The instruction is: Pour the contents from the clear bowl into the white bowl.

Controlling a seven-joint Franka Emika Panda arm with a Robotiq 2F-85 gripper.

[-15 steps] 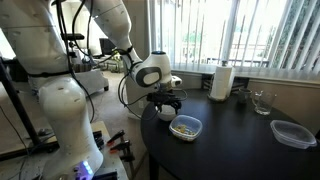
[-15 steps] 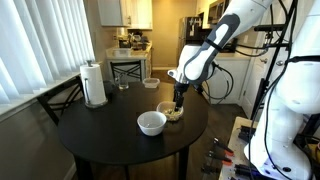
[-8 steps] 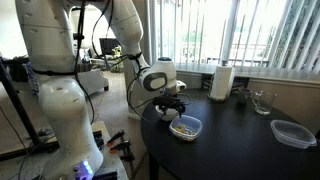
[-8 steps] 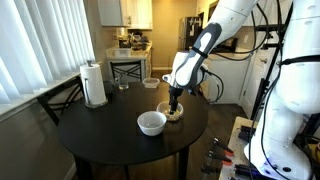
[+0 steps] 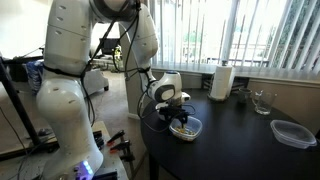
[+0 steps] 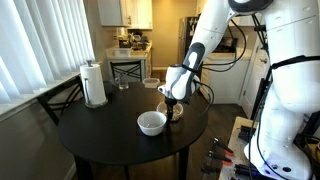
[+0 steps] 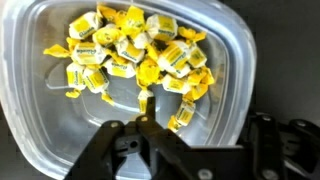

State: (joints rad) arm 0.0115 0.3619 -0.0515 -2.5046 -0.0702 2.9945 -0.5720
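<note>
My open gripper has one finger inside the clear bowl by the yellow wrapped bits and the other outside, so I need to close on the bowl's side [image 7: 241, 92] before lifting and pouring.
The clear bowl [image 5: 187, 128] sits near the edge of the round black table, and in the wrist view its rim [image 7: 236, 80] fills the frame. The contents [image 7: 130, 55] are yellow wrapped bits heaped in it. My gripper [image 5: 179, 119] is down at the bowl in both exterior views [image 6: 172, 108]. In the wrist view the gripper [image 7: 205, 132] is open and straddles the bowl's wall, one finger inside and one outside. The white bowl [image 6: 151, 123] stands just beside the clear bowl, empty as far as I can see. It is partly hidden in the exterior view from the arm's side.
A white paper towel roll [image 5: 222, 82] [image 6: 94, 84], a clear drinking glass [image 5: 262, 102] and a flat clear container [image 5: 292, 133] [image 6: 150, 82] stand on the table's far side [image 6: 100, 135]. Chairs stand round the table.
The arm has swung in and come down. The gripper moved from above the clear bowl to its rim. The bowls have not moved.
</note>
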